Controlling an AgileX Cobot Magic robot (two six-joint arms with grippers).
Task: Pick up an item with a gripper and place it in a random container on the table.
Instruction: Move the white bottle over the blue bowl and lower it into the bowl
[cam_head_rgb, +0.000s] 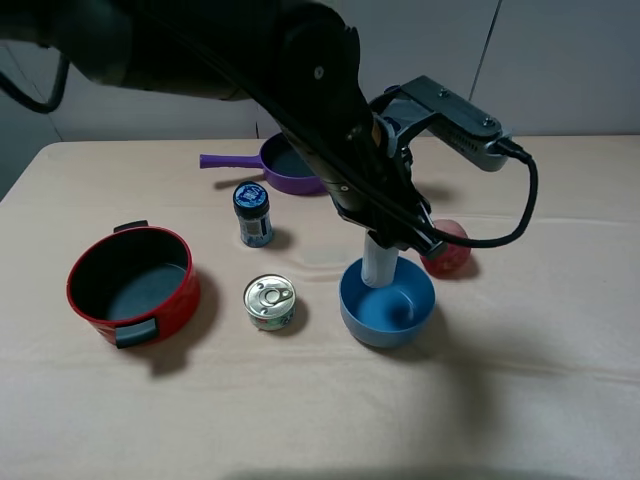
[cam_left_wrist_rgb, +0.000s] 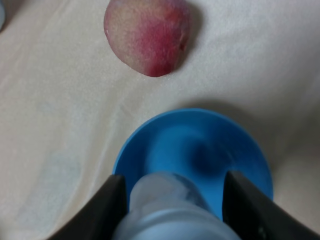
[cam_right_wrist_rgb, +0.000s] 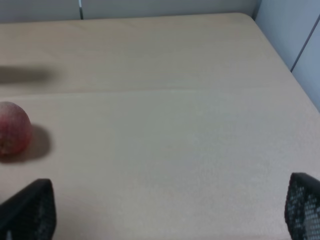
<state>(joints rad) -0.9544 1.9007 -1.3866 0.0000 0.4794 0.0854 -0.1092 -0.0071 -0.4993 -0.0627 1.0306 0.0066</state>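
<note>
My left gripper is set to place the white bottle. It will let go of it upright inside the blue bowl (cam_head_rgb: 381, 318) (cam_left_wrist_rgb: 187, 167) beside the round fruit.
My left gripper (cam_head_rgb: 388, 232) reaches across the table (cam_head_rgb: 560, 340) and is shut on the item, a slim white bottle (cam_head_rgb: 378, 264). The bottle stands upright with its lower end inside the blue bowl (cam_head_rgb: 388, 330), the container; its cap is hidden by the gripper. In the left wrist view the bottle (cam_left_wrist_rgb: 167, 210) sits between the dark fingers (cam_left_wrist_rgb: 107, 210) above the bowl (cam_left_wrist_rgb: 200, 145). My right gripper (cam_right_wrist_rgb: 170, 210) is open, its fingertips (cam_right_wrist_rgb: 30, 207) wide apart over bare cloth.
A red-yellow round fruit (cam_head_rgb: 447, 248) lies just right of the bowl. A tin can (cam_head_rgb: 270, 302) stands left of the bowl, a blue-lidded jar (cam_head_rgb: 252, 213) behind it. A red pot (cam_head_rgb: 130, 285) is at the left, a purple pan (cam_head_rgb: 285, 165) at the back.
</note>
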